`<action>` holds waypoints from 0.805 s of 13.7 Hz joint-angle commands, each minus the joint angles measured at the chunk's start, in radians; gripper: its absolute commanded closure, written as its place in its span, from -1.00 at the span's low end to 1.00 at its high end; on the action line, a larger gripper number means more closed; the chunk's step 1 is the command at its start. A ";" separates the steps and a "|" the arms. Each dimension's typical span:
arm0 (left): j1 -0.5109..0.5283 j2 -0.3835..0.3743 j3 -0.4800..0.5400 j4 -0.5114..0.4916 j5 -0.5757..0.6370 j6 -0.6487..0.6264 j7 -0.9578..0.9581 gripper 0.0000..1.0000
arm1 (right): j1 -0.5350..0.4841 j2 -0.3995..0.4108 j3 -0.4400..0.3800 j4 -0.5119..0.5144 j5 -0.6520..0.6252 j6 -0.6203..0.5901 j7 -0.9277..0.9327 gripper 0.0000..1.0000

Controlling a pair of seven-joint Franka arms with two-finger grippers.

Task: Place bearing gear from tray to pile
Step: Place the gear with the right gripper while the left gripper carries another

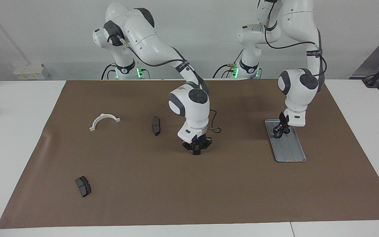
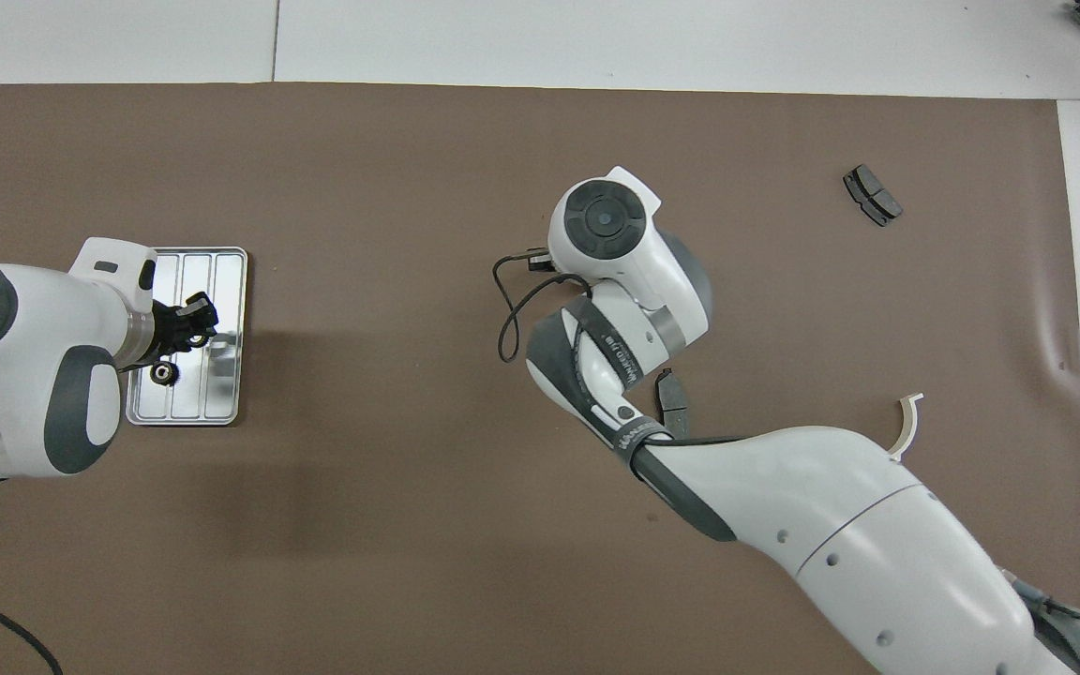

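Observation:
Next, I set the bearing gear down with my left gripper on the mat [image 2: 514, 331] under the black cable loop, between tray and nearer brake pad.
The silver tray [image 1: 291, 151] [image 2: 226, 281] lies toward the left arm's end of the mat. My left gripper [image 1: 277, 132] [image 2: 193, 321] hangs low over the tray's robot-side half, shut on a small dark bearing gear. A second bearing gear [image 2: 162, 373] lies on the tray beside my left wrist. My right gripper [image 1: 194, 152] is shut just above the middle of the mat, and its wrist hides it in the overhead view. I cannot make out whether it holds anything. The pile is scattered: a white half-ring bracket [image 1: 104, 120] [image 2: 911, 420] and two brake pads [image 1: 156, 125] [image 1: 83, 186] [image 2: 871, 195].
A brown mat [image 1: 229, 191] covers most of the white table. The right forearm [image 2: 812, 506] crosses above the nearer brake pad and part of the bracket in the overhead view. A loose black cable [image 1: 216, 126] loops off the right wrist.

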 commanded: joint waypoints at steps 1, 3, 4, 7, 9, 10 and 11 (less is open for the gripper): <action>-0.077 0.001 0.001 0.152 0.016 -0.133 -0.002 1.00 | -0.165 -0.011 0.081 0.013 -0.008 -0.075 -0.179 1.00; -0.178 0.003 -0.001 0.163 0.014 -0.124 -0.051 1.00 | -0.282 -0.020 0.134 0.012 -0.008 -0.137 -0.282 1.00; -0.233 0.003 -0.002 0.163 0.014 -0.114 -0.094 1.00 | -0.317 -0.029 0.137 0.012 -0.008 -0.162 -0.340 1.00; -0.409 0.050 -0.002 0.165 0.011 -0.014 -0.268 1.00 | -0.383 -0.047 0.135 0.007 -0.010 -0.214 -0.396 1.00; -0.509 0.136 0.001 0.226 0.014 0.020 -0.393 1.00 | -0.429 -0.055 0.135 -0.002 -0.008 -0.221 -0.451 1.00; -0.526 0.180 0.001 0.272 0.014 0.020 -0.416 1.00 | -0.446 -0.055 0.135 -0.002 -0.010 -0.222 -0.463 1.00; -0.554 0.219 0.001 0.298 0.014 0.026 -0.442 1.00 | -0.450 -0.055 0.134 -0.002 -0.010 -0.222 -0.466 1.00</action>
